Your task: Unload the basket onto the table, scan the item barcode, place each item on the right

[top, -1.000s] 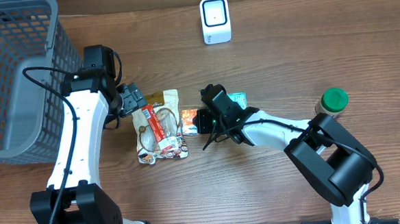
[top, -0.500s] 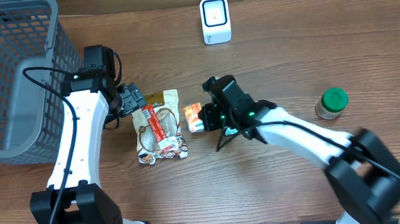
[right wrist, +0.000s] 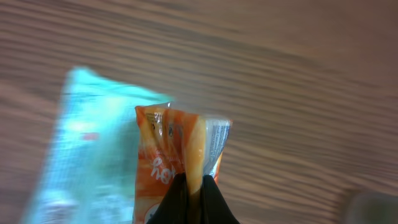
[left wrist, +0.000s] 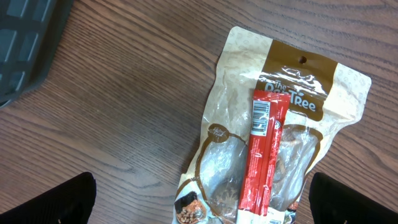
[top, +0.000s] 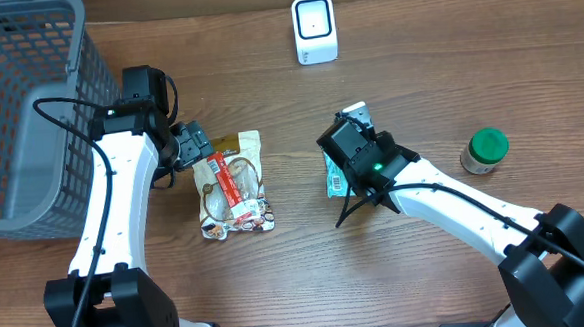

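Note:
Next, my right gripper sets the orange snack packet down on the table (top: 402, 151) (right wrist: 252, 193) between the teal packet and the green-capped bottle.
My right gripper (right wrist: 194, 193) is shut on the edge of an orange snack packet (right wrist: 171, 149), which it holds up off the table. In the overhead view this gripper (top: 354, 121) is right of centre, and only the packet's pale end (top: 356, 110) shows past it. The white barcode scanner (top: 314, 29) stands at the back of the table, apart from the packet. My left gripper (left wrist: 202, 208) hangs open over a brown pouch (left wrist: 323, 93) with a red stick pack (left wrist: 264, 155) lying on it. From overhead it (top: 193, 147) is at the pouch's (top: 235, 186) left end.
A teal packet (top: 335, 176) lies on the table under my right arm, blurred in the right wrist view (right wrist: 87, 149). A green-capped bottle (top: 486, 149) stands at the right. A grey mesh basket (top: 18, 98) fills the back left corner.
My right gripper has lifted the orange packet from beside the brown pouch and carried it right and toward the back. The teal packet is partly covered. The left arm has not moved.

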